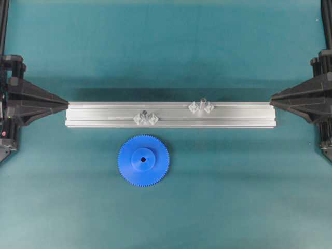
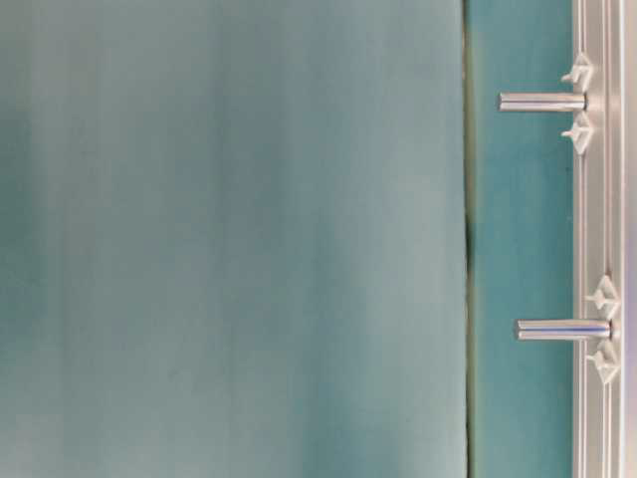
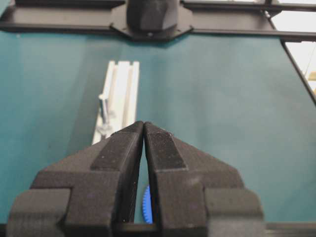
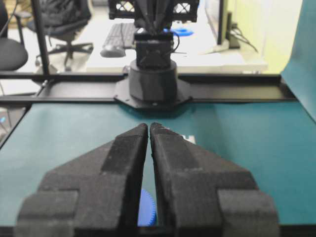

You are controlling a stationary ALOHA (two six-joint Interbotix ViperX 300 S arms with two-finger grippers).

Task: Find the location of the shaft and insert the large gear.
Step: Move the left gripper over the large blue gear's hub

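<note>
The robot's left gripper will next move to the large gear's raised hub [image 1: 143, 159] and close there, around the gear's centre hole.
The large gear [image 1: 143, 160], a bright blue toothed disc with a raised hub, lies flat on the teal mat in front of the rail. The shaft [image 1: 202, 102], a slim grey pin between two spaced clear brackets, stands on the rail right of centre. My left gripper [image 1: 66, 104] is shut and empty at the rail's left end. My right gripper [image 1: 272, 97] is shut and empty at the rail's right end. A sliver of the gear shows between the jaws in the left wrist view [image 3: 146, 205] and in the right wrist view [image 4: 146, 207].
The aluminium rail [image 1: 233, 115] lies across the middle of the mat. A matching pin [image 1: 145, 114] between two spaced brackets stands on it left of centre. Two pins [image 2: 542, 102] show in the table-level view; I cannot tell which is which. The opposite arm's base [image 4: 153, 81] stands far off.
</note>
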